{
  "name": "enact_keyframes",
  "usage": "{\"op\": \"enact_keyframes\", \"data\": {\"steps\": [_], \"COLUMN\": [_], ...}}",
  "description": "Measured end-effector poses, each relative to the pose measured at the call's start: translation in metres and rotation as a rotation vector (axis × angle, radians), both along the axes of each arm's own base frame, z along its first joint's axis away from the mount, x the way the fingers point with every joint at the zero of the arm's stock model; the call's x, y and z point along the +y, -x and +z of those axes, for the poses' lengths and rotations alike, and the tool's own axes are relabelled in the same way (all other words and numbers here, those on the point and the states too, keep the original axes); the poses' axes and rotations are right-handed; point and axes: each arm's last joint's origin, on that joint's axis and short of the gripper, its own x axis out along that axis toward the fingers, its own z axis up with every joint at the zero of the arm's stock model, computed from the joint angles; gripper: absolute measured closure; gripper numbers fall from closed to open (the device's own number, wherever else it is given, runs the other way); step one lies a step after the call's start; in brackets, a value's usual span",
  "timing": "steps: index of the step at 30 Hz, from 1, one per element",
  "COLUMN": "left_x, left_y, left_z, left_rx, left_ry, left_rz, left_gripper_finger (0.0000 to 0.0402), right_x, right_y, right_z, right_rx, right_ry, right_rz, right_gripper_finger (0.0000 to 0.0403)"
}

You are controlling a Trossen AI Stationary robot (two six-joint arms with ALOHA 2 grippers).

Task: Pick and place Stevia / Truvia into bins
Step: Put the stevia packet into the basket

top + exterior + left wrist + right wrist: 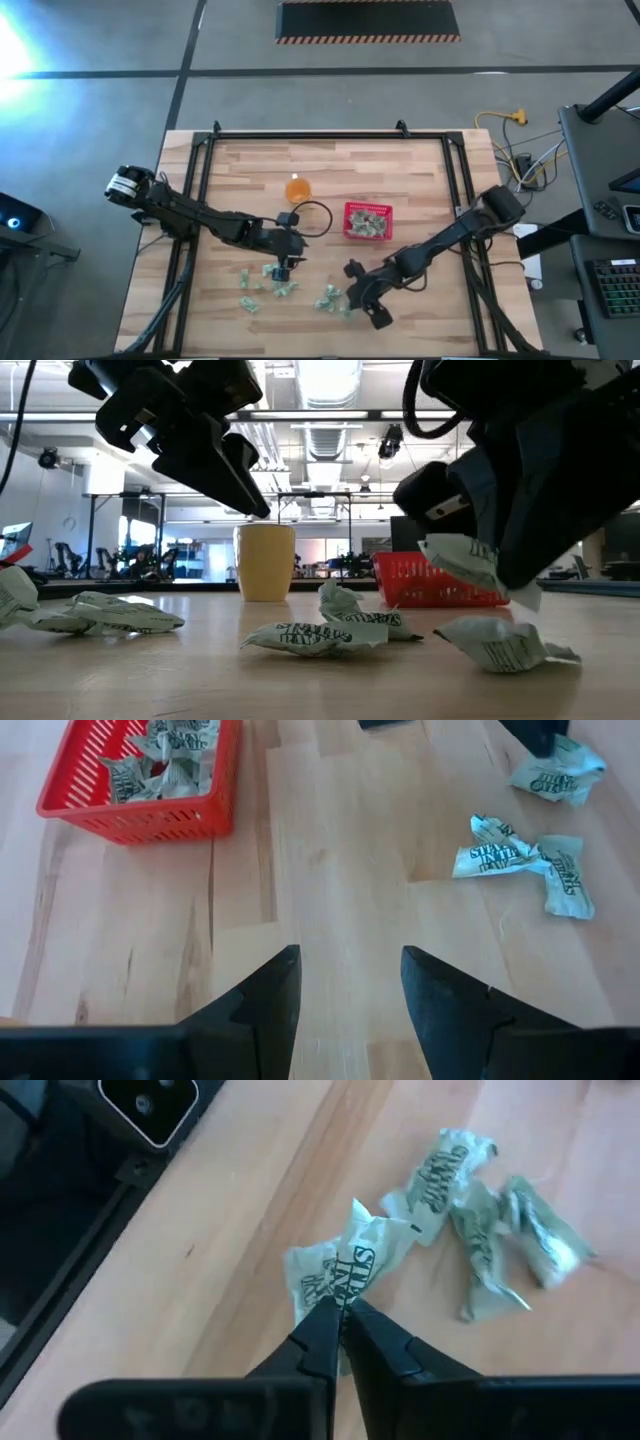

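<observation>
Next, my right gripper releases the Stevia packet, setting it down on top of the pile inside the red basket [373, 222].
Several crumpled green-and-white Stevia packets [262, 285] lie loose on the near middle of the wooden table. More of them fill the red basket [368, 221] at the table's centre right. My right gripper [340, 1312] is shut on one packet [345, 1265] near the group at the table's near edge [332, 298]. My left gripper [350, 990] hangs open over bare wood left of that group, touching nothing; the basket [140, 815] lies ahead of it. My right gripper pinches a crumpled packet by its edge [338, 1295] between its two fingertips. The fingers slant down from the table's right side. In the low view the packet [465, 560] hangs from the fingers, a little above the tabletop.
A small orange cup [298, 188] stands left of the basket, toward the far side. Three more packets [490, 1230] lie just left of the held one. A black frame rail [200, 200] borders the table's left, far and right sides.
</observation>
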Motion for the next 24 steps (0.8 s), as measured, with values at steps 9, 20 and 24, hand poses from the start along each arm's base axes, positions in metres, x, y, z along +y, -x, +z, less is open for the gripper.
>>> {"op": "enact_keyframes", "data": {"steps": [9,20,24], "left_x": [0.0,0.001,0.001], "left_y": [0.0,0.002,0.003], "left_z": [0.0,-0.004,-0.005], "left_rx": [0.002,0.012,0.014], "left_ry": [-0.003,-0.019,-0.019], "left_rz": [-0.003,-0.014,-0.014], "left_gripper_finger": [0.0244,0.0244,0.0244], "right_x": [-0.02,-0.055,-0.062], "right_y": [0.019,0.049,0.052], "right_z": [0.034,0.053,0.051], "right_rx": [-0.01,-0.097,-0.071], "right_ry": [0.256,0.722,0.769], "right_rz": [-0.192,-0.662,-0.674], "right_gripper_finger": [0.0394,0.0394,0.0394]}}
